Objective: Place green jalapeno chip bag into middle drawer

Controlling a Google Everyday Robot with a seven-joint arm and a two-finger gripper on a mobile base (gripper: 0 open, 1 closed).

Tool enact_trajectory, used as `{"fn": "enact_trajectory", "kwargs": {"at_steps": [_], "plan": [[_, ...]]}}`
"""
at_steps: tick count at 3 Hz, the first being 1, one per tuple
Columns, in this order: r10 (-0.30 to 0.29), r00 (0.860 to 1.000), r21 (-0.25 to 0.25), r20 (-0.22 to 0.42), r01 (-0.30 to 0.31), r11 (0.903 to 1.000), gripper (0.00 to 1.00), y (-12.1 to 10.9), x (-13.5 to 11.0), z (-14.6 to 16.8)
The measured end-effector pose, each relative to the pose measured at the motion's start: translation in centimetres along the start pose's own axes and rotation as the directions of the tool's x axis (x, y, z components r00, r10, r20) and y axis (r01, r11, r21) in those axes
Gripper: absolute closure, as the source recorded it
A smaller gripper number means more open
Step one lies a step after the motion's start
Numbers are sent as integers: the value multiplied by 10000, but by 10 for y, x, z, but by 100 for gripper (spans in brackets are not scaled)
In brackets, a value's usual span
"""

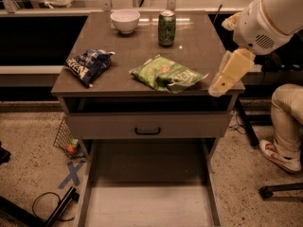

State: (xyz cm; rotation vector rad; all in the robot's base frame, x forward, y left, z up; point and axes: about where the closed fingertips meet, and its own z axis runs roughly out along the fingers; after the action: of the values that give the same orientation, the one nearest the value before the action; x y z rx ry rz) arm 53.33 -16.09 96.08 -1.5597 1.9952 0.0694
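Observation:
My gripper will next move to the green jalapeno chip bag and close on the bag's middle (170, 73), between the two ends of the bag.
The green jalapeno chip bag (165, 74) lies flat on the brown table top (142, 46), right of centre near the front edge. The middle drawer (147, 205) stands pulled out low in front of the table, with a bare floor and low side walls. My gripper (230, 74) hangs on the white arm over the table's right front corner, to the right of the bag and apart from it, pointing down and left.
A dark blue-and-white chip bag (87, 65) lies at the table's left. A white bowl (125, 20) and a green can (166, 28) stand at the back. A closed drawer front with a black handle (147, 126) sits under the top. A person's leg and shoe (284, 126) are at the right.

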Motion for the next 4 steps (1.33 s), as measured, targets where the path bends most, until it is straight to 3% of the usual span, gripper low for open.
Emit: {"fn": "enact_trajectory", "kwargs": {"at_steps": [2, 4], "plan": [[303, 9979, -244, 568, -290, 9993, 0, -32, -29, 57], [881, 9935, -1104, 720, -799, 9907, 0, -57, -52, 147]]}}
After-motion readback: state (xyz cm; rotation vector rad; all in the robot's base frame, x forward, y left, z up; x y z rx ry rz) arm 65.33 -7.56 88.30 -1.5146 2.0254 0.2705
